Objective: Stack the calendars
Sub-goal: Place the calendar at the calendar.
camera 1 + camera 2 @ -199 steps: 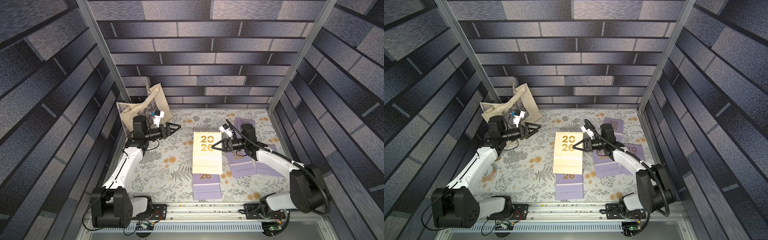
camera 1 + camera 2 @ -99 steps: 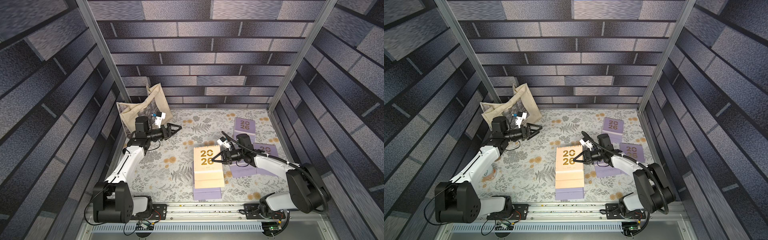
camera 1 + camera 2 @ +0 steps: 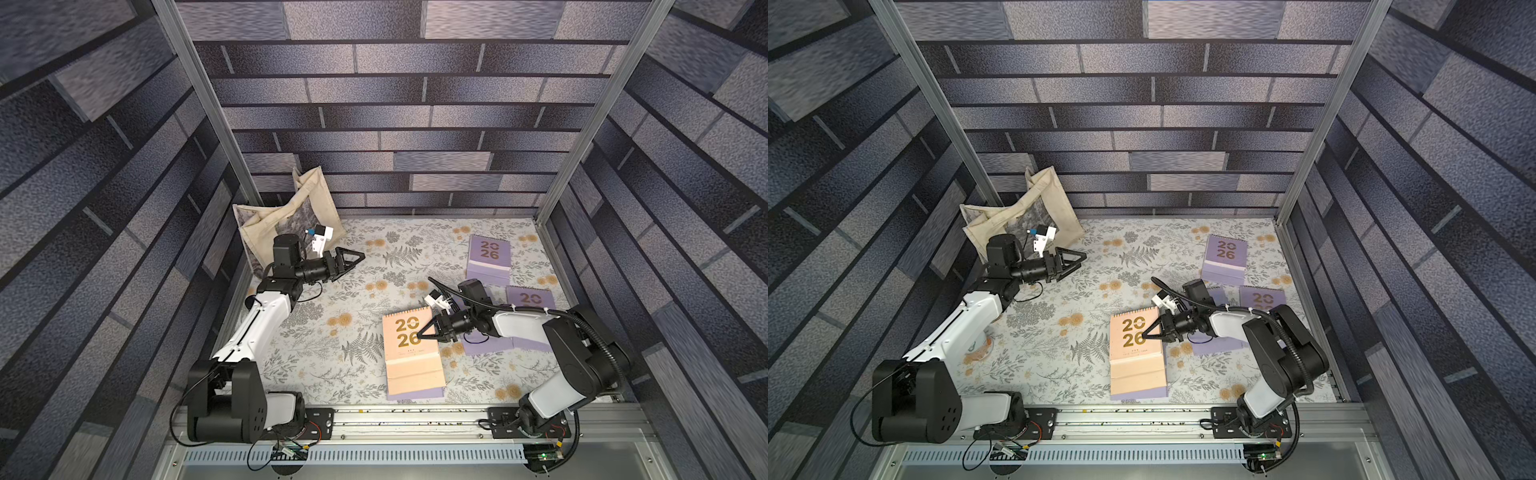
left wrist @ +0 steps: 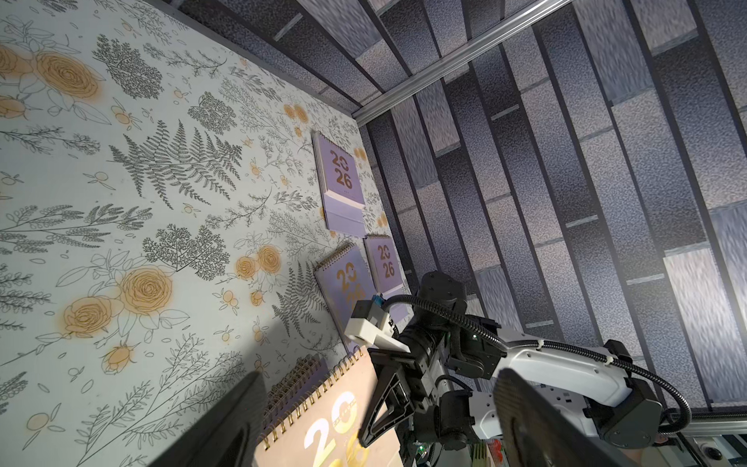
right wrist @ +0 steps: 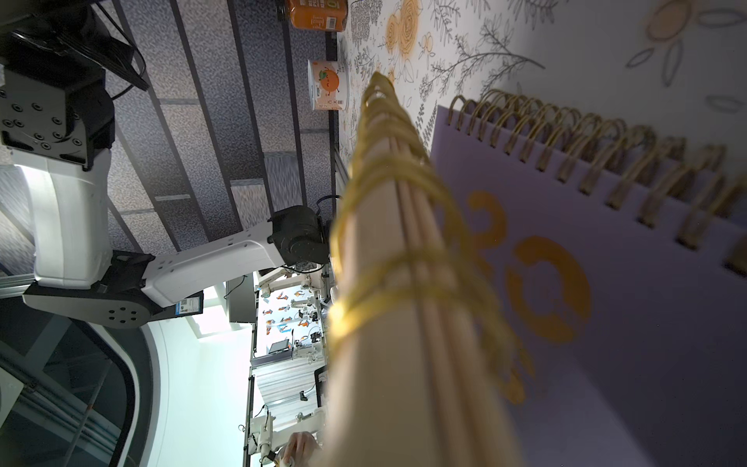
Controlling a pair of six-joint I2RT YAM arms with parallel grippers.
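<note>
The robot's right gripper needs to release the peach calendar flat on top of the lavender calendar at the front centre (image 3: pixel 413 354).
The peach calendar (image 3: pixel 411 361) (image 3: pixel 1136 365) lies over a lavender calendar (image 3: pixel 415 395) (image 3: pixel 1142 395) at the front centre, so only a lavender strip shows. My right gripper (image 3: pixel 419 334) (image 3: pixel 1144 334) (image 4: pixel 364 440) is shut on the peach calendar's right edge near its spiral. Up close, the peach edge (image 5: pixel 404 323) stands just above the lavender cover (image 5: pixel 606 303). Three more lavender calendars (image 3: pixel 488 257) (image 3: pixel 530 297) (image 3: pixel 482 347) lie at the right, one under the right arm. My left gripper (image 3: pixel 359 257) (image 3: pixel 1081 255) hangs open and empty above the mat by the bag, its fingers (image 4: pixel 226 428) wide apart.
A cream tote bag (image 3: pixel 291 216) (image 3: pixel 1025 212) slumps in the back left corner, just behind the left arm. Patterned walls close in the floral mat (image 3: pixel 353 316) on three sides. An aluminium rail (image 3: pixel 415 415) runs along the front edge.
My right gripper has carried the peach calendar toward the front, until it covers the lavender one there. The left arm has barely moved and stays open.
</note>
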